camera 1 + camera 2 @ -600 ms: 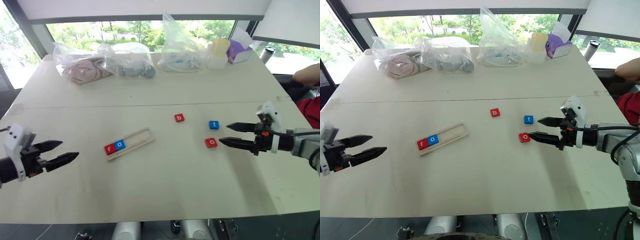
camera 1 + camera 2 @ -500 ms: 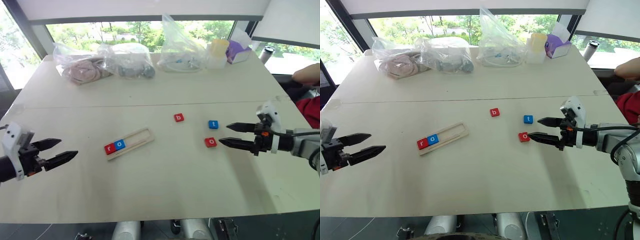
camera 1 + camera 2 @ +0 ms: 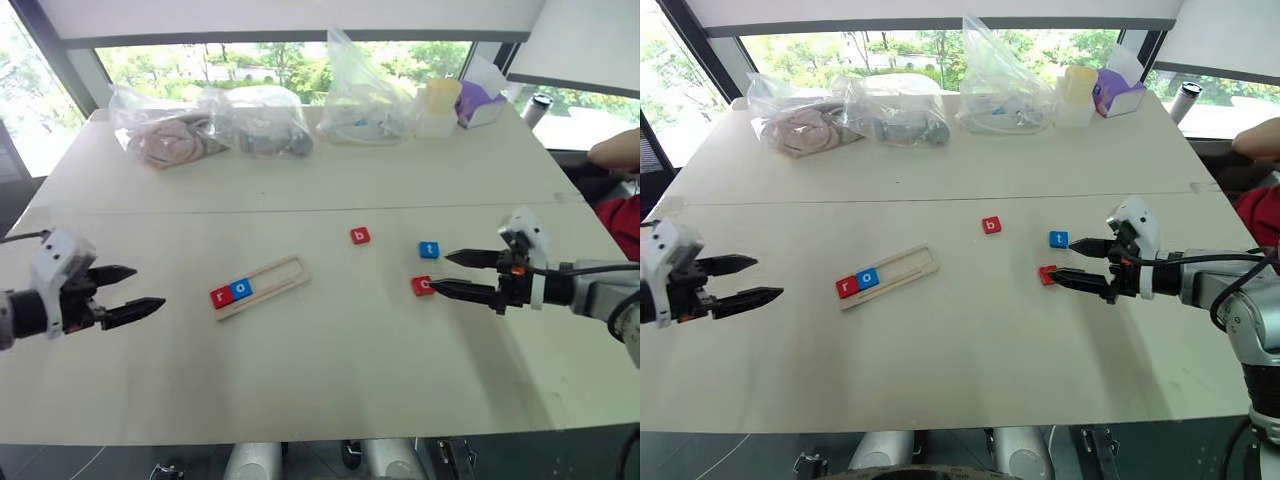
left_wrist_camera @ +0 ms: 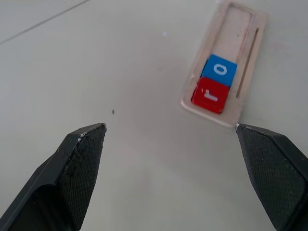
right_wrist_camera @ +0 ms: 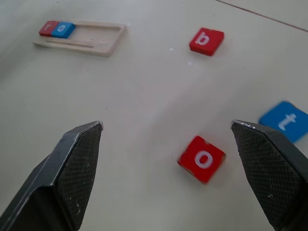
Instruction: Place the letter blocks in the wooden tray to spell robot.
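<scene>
The robot's right gripper will close on the opposite sides of the red b block (image 3: 360, 236) (image 5: 207, 41), because b comes after r and o in robot.
The wooden tray (image 3: 277, 277) lies slanted at the table's middle left. A red r block (image 3: 219, 296) and a blue o block (image 3: 240, 290) fill its near-left end, and the rest of the tray is bare. On the table to the right lie a red b block (image 3: 360, 236), a blue t block (image 3: 429, 250) and a red o block (image 3: 421, 286). My right gripper (image 3: 440, 272) is open and points left. Its lower fingertip hovers above the table, close to the red o block, and the t block sits just off the upper tip. My left gripper (image 3: 149, 286) is open and empty, well left of the tray (image 4: 238, 33).
Several clear plastic bags (image 3: 258, 120) line the table's far edge, with a yellow-lidded container (image 3: 438, 105) and a purple box (image 3: 478, 102) at the far right. A person's arm (image 3: 615, 148) and red clothing show past the right edge. A seam (image 3: 200, 211) crosses the table.
My right gripper has crept left, so its lower fingertip now overlaps the red o block in view. My left gripper has moved a little right, toward the tray. The blocks lie as before.
</scene>
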Available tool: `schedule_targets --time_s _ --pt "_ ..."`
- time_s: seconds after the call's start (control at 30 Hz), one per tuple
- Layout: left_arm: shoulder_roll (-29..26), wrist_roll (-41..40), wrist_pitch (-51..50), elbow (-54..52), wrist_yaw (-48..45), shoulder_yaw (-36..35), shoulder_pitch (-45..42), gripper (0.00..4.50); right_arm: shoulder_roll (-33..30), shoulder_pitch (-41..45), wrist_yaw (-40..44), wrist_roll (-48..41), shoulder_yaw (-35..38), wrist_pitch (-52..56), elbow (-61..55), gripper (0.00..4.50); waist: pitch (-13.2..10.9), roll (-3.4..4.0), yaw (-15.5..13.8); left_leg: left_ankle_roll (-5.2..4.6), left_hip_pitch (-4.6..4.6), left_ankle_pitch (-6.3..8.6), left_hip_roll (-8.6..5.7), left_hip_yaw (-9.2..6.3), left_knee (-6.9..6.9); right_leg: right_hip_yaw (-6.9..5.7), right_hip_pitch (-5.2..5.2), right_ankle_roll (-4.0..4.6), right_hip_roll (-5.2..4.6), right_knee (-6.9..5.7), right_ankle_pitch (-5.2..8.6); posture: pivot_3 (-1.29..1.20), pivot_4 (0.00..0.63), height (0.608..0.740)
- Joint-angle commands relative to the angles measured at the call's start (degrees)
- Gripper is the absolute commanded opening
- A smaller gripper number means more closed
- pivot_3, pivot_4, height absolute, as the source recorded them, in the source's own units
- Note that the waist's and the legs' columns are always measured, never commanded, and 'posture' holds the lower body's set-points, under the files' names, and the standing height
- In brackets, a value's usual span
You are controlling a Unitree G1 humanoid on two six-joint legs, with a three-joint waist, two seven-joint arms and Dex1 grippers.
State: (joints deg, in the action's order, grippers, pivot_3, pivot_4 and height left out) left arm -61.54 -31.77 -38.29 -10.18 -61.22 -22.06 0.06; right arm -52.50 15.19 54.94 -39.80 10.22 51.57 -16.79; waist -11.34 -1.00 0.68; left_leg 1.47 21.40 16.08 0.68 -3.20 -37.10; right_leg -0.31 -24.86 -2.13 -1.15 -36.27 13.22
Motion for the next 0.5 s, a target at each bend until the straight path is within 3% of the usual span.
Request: schedule_targets --time_s 0.03,0.27,0.5 --pt "1.18 4.12 4.17 -1.56 -1.21 9.47 -3.25 4.5 3.0 1.24 -3.33 -2.43 -4.15 1.28 -11.25 4.38 0.01 0.02 0.06 0.0 0.0 0.0 0.01 0.0 0.02 0.03 -0.01 -0.04 0.03 0.0 -0.03 0.0 0.15 0.74" --pt "5.55 8.94 7.6 -0.91 1.64 16.23 -6.31 4.5 10.93 -1.56 -13.55 -2.6 -11.35 4.01 -22.57 4.38 0.01 -0.01 -0.11 -0.02 0.05 0.01 0.22 -0.08 0.04 0.14 -0.07 -0.24 0.29 -0.02 -0.18 0.0 0.15 0.74" --pt "6.79 13.27 11.36 3.32 -0.31 22.28 -9.81 4.5 11.07 -3.28 -15.94 0.58 -15.48 2.36 -23.65 4.38 0.02 -0.02 0.21 -0.02 0.0 0.01 0.18 0.02 -0.09 0.15 -0.01 0.02 0.28 -0.02 -0.09 0.0 0.15 0.74"
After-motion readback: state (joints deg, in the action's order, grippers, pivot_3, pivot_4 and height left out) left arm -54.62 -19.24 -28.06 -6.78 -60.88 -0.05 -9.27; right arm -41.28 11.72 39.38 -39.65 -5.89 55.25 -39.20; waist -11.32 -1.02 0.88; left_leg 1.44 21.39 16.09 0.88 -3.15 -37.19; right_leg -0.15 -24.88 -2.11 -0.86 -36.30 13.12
